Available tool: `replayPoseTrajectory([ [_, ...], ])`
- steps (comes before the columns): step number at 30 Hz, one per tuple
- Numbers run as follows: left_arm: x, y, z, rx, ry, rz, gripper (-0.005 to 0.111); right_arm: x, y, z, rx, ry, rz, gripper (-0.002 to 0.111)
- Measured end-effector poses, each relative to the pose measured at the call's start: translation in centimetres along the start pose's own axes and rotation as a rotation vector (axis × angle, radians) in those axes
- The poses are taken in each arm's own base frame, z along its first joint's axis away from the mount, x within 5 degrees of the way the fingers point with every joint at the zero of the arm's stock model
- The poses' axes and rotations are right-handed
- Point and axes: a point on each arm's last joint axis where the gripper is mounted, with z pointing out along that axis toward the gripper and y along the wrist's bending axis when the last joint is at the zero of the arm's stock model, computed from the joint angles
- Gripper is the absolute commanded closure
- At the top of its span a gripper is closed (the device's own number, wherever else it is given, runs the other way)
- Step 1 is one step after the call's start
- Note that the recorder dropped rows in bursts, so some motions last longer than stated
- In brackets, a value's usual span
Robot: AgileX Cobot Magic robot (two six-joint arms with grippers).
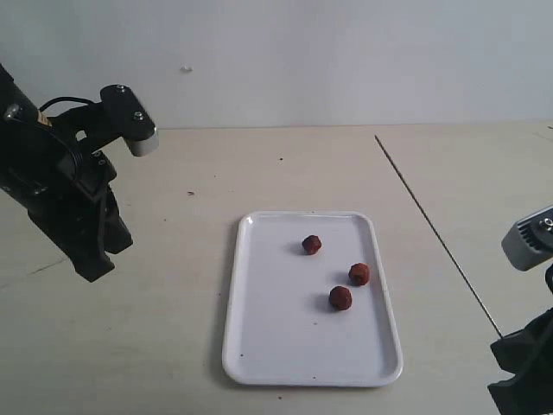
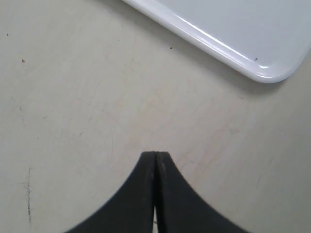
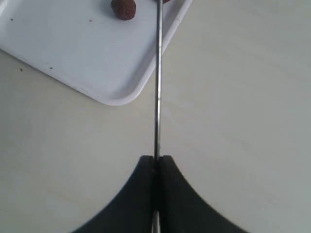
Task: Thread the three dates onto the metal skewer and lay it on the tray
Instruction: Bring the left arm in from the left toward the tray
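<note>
The robot's left gripper needs to next close on the sides of the date (image 1: 340, 298) that is closest to the white tray's near edge.
Three reddish-brown dates (image 1: 312, 245) (image 1: 359, 274) (image 1: 340, 298) lie loose on the white tray (image 1: 233, 328) in the middle of the table. The thin metal skewer (image 1: 436, 235) runs from the back of the table down to my right gripper (image 1: 504, 346), which is shut on its near end. In the right wrist view the skewer (image 3: 157, 87) sticks straight out of the right gripper (image 3: 155, 158), past the tray's corner (image 3: 116, 99) and beside one date (image 3: 124, 8). My left gripper (image 1: 95, 268) hangs left of the tray, shut and empty (image 2: 155, 154).
The tray's rounded corner (image 2: 262, 75) shows ahead of the left gripper in the left wrist view. Bare beige tabletop (image 1: 173, 346) surrounds the tray. A pale wall (image 1: 346, 52) closes off the back of the table.
</note>
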Motion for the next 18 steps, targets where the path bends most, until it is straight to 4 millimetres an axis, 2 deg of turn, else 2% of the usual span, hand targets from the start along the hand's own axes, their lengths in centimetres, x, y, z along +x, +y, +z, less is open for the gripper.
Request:
replayPoseTrajectory([
  [18, 0.0, 0.0, 0.0, 0.0, 0.0, 0.0, 0.107, -0.03, 0.12, 0.0, -0.013, -0.003, 0.017, 0.108],
])
